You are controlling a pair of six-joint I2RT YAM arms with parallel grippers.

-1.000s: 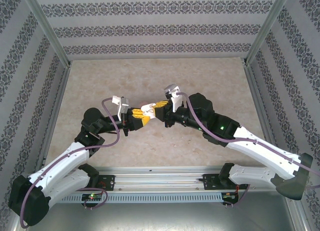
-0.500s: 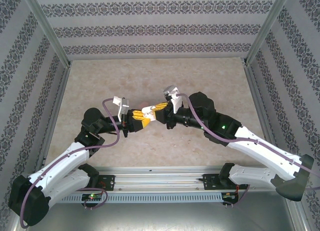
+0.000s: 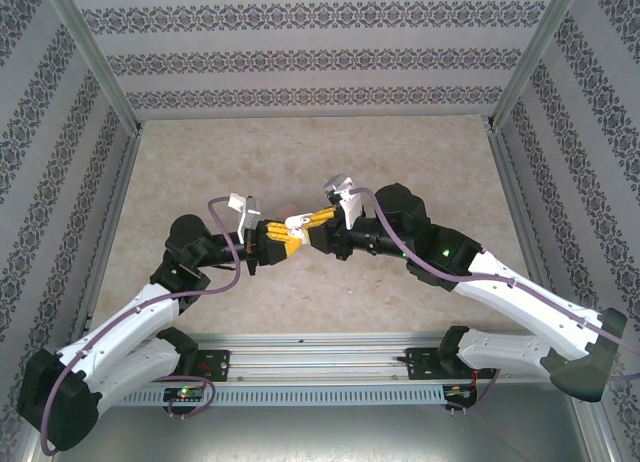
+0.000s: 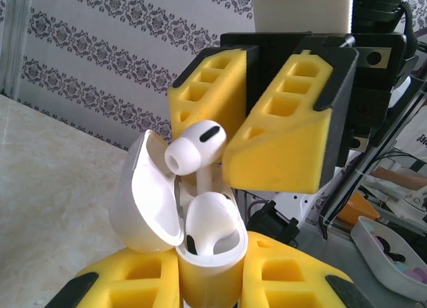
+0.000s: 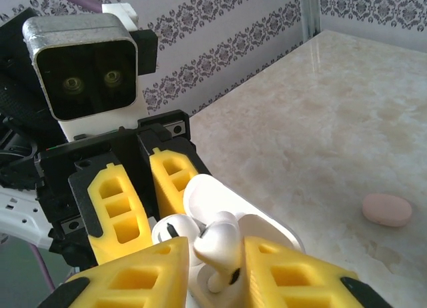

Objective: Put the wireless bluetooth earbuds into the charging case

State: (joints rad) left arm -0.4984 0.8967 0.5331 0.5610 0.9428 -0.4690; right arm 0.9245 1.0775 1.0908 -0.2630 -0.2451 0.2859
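Observation:
The second earbud stands high and crooked with only its stem in the case, so my right gripper will retake its head (image 5: 220, 241), turn it and press it in.
My left gripper (image 4: 210, 283) is shut on the body of a white charging case (image 4: 208, 271), held upright above the table with its lid (image 4: 143, 195) swung open to the left. One white earbud (image 4: 210, 225) sits in a socket of the case. A second white earbud (image 4: 193, 145) stands above it, its stem reaching down into the case. My right gripper (image 5: 213, 255) faces the left one, its yellow fingers (image 4: 287, 141) slightly parted on either side of that second earbud (image 5: 217, 245). From above, both grippers meet at the case (image 3: 297, 223) mid-table.
A pale pink oval object (image 5: 387, 209) lies on the marble tabletop (image 3: 420, 162) just behind the grippers. Patterned walls and metal posts enclose the table on three sides.
The right gripper's jaws have parted a little around the upper earbud. The right gripper has drifted slightly toward the front while the left one has barely moved, with the case still between them.

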